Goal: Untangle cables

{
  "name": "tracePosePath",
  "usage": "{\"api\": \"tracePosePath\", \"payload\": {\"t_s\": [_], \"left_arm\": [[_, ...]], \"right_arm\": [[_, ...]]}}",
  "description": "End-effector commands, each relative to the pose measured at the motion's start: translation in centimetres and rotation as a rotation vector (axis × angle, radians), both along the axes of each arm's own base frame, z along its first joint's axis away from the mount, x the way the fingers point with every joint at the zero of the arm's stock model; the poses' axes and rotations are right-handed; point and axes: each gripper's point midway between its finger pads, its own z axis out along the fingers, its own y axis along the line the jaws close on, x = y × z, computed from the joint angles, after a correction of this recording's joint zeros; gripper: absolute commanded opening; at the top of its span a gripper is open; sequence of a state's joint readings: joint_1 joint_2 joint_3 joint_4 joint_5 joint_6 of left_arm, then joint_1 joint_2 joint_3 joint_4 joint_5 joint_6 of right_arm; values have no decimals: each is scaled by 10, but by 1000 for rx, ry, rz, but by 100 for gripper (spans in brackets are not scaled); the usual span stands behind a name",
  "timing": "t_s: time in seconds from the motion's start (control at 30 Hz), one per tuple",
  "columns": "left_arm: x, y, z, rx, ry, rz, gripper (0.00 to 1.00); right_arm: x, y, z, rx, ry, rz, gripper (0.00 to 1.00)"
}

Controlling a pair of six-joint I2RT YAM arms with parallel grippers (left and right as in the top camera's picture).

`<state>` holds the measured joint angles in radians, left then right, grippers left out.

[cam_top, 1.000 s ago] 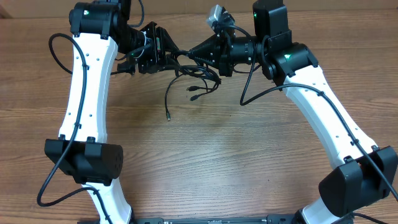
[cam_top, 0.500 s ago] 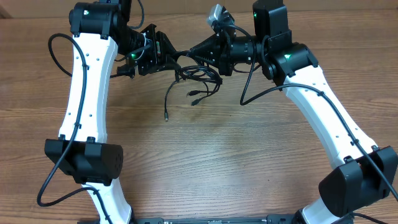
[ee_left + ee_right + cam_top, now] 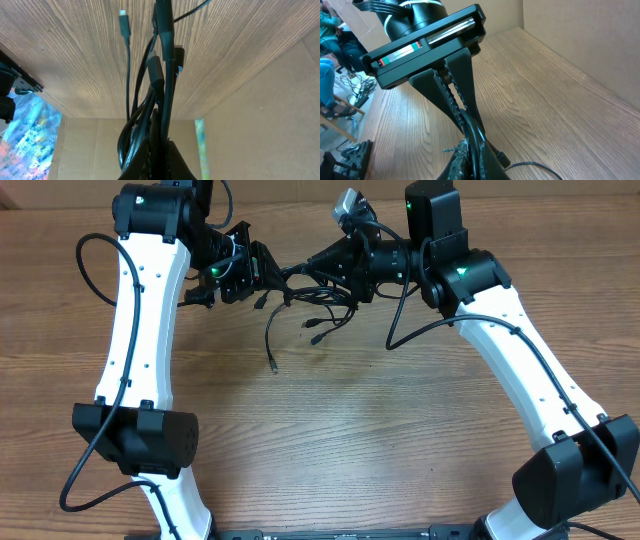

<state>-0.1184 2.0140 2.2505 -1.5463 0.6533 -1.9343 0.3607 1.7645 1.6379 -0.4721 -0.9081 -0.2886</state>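
Note:
Both my grippers are pinching the same bunched cables close together, so next I open my right gripper, back it away until the bundle hangs loose, and then take an upper loop (image 3: 296,271) with it.
The cables (image 3: 305,292) hang as a loose black bundle between my two grippers, above the far middle of the table. My left gripper (image 3: 267,275) is shut on the bundle's left side. My right gripper (image 3: 313,262) is shut on its right side, close to the left one. Loose ends dangle down, one plug (image 3: 273,366) lowest and another (image 3: 313,337) to its right. In the left wrist view the cables (image 3: 163,75) run straight out of my shut left gripper (image 3: 161,152). In the right wrist view my right gripper (image 3: 472,155) pinches a cable (image 3: 476,137) directly below the left gripper's fingers (image 3: 454,97).
The wooden table (image 3: 350,430) spreads out below the arms. Cardboard walls (image 3: 260,115) stand behind the table's far edge. Thick black wires (image 3: 88,265) loop off the white arms. People and chairs (image 3: 332,60) are visible beyond the table's side.
My left gripper has closed on the cables. The bundle has drawn a little tighter between the grippers, and the lowest dangling plug has swung slightly right. The right gripper has stayed shut.

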Motion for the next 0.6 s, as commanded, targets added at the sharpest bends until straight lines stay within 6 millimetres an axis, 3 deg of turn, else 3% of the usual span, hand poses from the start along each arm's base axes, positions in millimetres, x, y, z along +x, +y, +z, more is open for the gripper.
{"api": "tracePosePath", "payload": {"t_s": [0.0, 0.07, 0.1, 0.23, 0.27, 0.37, 0.43, 0.5, 0.57], "left_arm": [[-5, 3, 7, 38, -47, -29, 4], [-5, 3, 7, 39, -55, -39, 4], [-5, 3, 7, 40, -53, -39, 4], [-6, 3, 6, 44, -67, -60, 4], [-6, 3, 6, 44, -67, -60, 4], [-6, 3, 6, 46, -79, -74, 4], [-7, 3, 6, 49, -78, -83, 4], [-7, 3, 6, 48, -78, -83, 4], [-7, 3, 6, 48, -78, -84, 5]], "right_arm": [[8, -10, 13, -17, -45, -69, 12], [10, -11, 9, -33, -39, -86, 28], [9, -12, 8, -37, -31, -86, 42], [-2, -12, -6, -121, -152, 3, 66], [-5, -12, -10, -142, -181, 27, 67], [-12, -13, -23, -219, -261, 80, 67], [-8, -15, -29, -263, -274, 57, 56], [-7, -14, -30, -273, -280, 51, 33], [-8, -13, -29, -271, -282, 53, 29]]}}
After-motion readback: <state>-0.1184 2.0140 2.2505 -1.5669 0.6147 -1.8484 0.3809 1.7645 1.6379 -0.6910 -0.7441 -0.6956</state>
